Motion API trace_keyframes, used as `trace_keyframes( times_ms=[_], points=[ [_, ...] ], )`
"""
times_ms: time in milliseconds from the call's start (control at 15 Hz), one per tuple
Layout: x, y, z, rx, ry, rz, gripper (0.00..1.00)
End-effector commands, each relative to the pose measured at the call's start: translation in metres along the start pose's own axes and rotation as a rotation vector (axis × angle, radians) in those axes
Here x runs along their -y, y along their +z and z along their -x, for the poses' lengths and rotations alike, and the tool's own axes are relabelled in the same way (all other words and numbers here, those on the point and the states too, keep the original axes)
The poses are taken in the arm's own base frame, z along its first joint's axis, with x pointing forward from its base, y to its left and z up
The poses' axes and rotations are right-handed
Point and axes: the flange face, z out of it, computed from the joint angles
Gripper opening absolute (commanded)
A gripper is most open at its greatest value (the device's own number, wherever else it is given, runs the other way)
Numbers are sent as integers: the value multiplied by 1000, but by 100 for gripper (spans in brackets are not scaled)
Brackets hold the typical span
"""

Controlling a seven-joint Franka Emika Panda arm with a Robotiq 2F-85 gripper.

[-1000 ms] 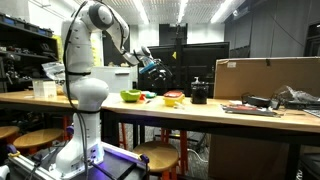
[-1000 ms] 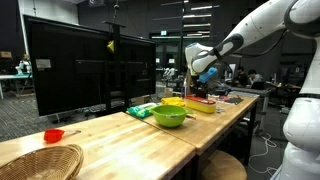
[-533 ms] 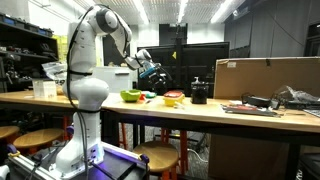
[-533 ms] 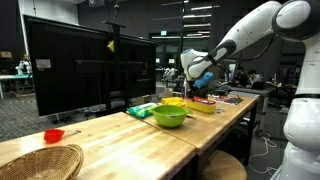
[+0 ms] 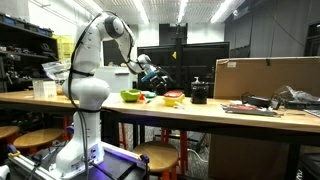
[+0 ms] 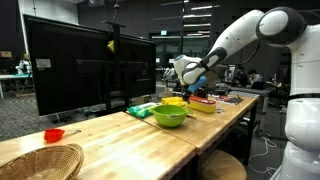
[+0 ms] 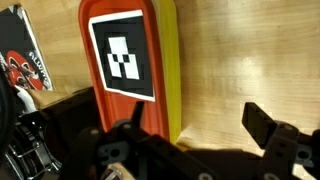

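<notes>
I should close my gripper on the long side [image 5: 174,94] [image 7: 158,125] of the orange flat object, beside its yellow edge, near the object's end beyond the square marker.
My gripper [image 7: 200,118] is open and empty, its left finger over the orange and yellow box and its right one over bare wood. In the wrist view the orange and yellow box has a black-and-white square marker [image 7: 123,55] on top and a yellow edge [image 7: 170,70] along its side. In both exterior views the gripper [image 5: 151,72] [image 6: 190,72] hangs above the wooden table [image 6: 120,135], over the yellow and orange items [image 6: 192,103] [image 5: 174,97] behind the green bowl [image 6: 170,116] [image 5: 130,96].
A large dark monitor [image 6: 80,70] stands along the table's back. A small red measuring cup [image 6: 53,135] and a wicker basket [image 6: 35,160] sit near one end. A black box [image 5: 199,93], papers and cables [image 5: 270,103] and a cardboard box [image 5: 265,75] are further along.
The arm has swung the gripper sideways and slightly lower, toward the green bowl's side of the table. The jaws stay open and empty.
</notes>
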Motion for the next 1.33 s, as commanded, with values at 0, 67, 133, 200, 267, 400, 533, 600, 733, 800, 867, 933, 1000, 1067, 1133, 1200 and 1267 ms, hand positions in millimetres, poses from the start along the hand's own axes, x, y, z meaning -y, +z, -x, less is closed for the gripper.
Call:
trace_keyframes(
  times_ms=[0, 67, 133, 200, 267, 400, 533, 600, 733, 800, 867, 933, 1000, 1067, 1133, 1200, 1267],
  points=[
    [-1, -1, 0, 0, 1, 0, 100],
    [-2, -1, 0, -1, 3, 0, 100],
    [-3, -1, 0, 0, 4, 0, 100],
    [-3, 0, -1, -1, 1, 10, 100],
    [-5, 0, -1, -2, -16, 28, 100],
    [-8, 2, -4, -8, -36, 54, 100],
    [-10, 2, -8, -19, -65, 82, 100],
    [-11, 2, -10, -22, -76, 96, 100],
    [-9, 3, -15, -35, -101, 110, 100],
    [-7, 3, -17, -39, -112, 114, 100],
    [-6, 4, -20, -40, -121, 119, 100],
    [-4, 7, -24, -45, -128, 123, 100],
    [-3, 9, -27, -46, -133, 123, 100],
    [-2, 12, -31, -48, -135, 127, 100],
    [-2, 14, -35, -53, -139, 131, 100],
    [-2, 17, -40, -56, -143, 136, 100],
    [-2, 21, -44, -62, -147, 141, 100]
  ],
)
